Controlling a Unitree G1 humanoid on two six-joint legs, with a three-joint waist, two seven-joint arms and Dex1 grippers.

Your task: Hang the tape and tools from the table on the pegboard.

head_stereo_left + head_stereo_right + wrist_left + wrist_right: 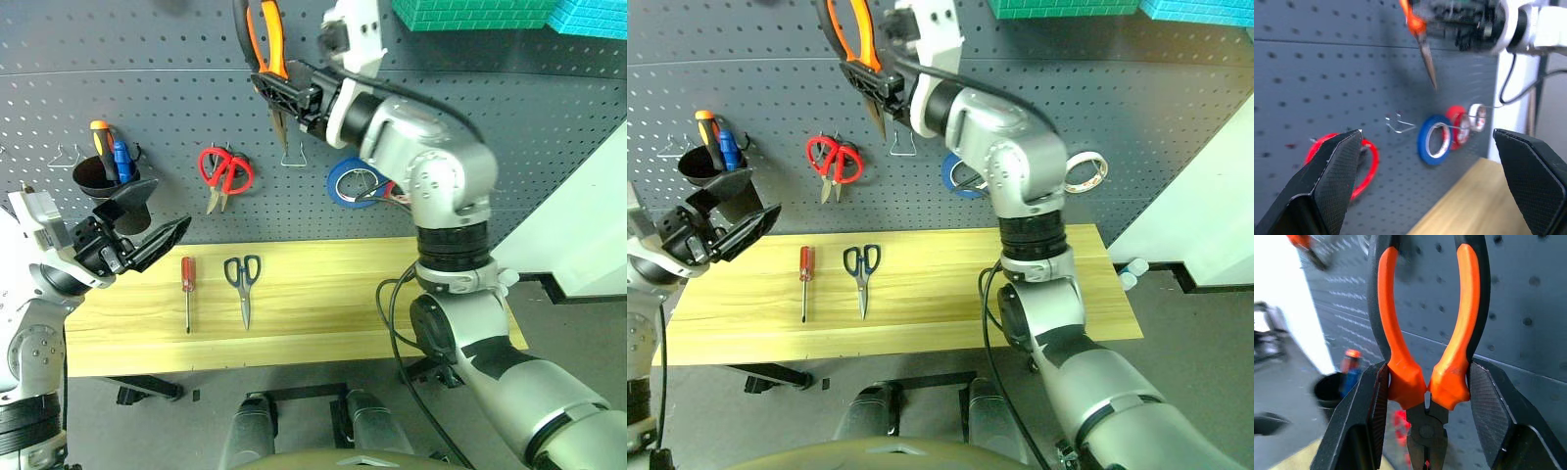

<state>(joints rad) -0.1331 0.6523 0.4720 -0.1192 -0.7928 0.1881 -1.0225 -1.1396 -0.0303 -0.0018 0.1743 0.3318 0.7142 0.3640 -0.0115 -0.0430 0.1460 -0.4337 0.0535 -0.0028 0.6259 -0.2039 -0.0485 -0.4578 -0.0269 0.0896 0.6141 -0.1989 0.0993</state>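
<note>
My right gripper is to release the pliers in the bare wire hook (294,154) between the red-handled scissors and the blue roll.
My right gripper (286,93) is raised high in front of the dark grey pegboard (147,88), shut on the orange-and-black pliers (1425,357). The pliers' handles point up and their nose hangs down. The red-handled screwdriver (186,289) and the black-handled scissors (242,284) lie side by side on the wooden table (323,284). The whitish tape ring (1085,172) hangs on a hook at the right of the board. My left gripper (147,230) is open and holds nothing, hovering above the table's left end.
Red-handled scissors (225,174), a blue roll (351,183) and a red roll (1457,125) hang on the board. A black cup (103,176) holds orange and blue handled tools. A bare wire hook (294,157) sits just below the pliers. Green bins (470,12) line the top.
</note>
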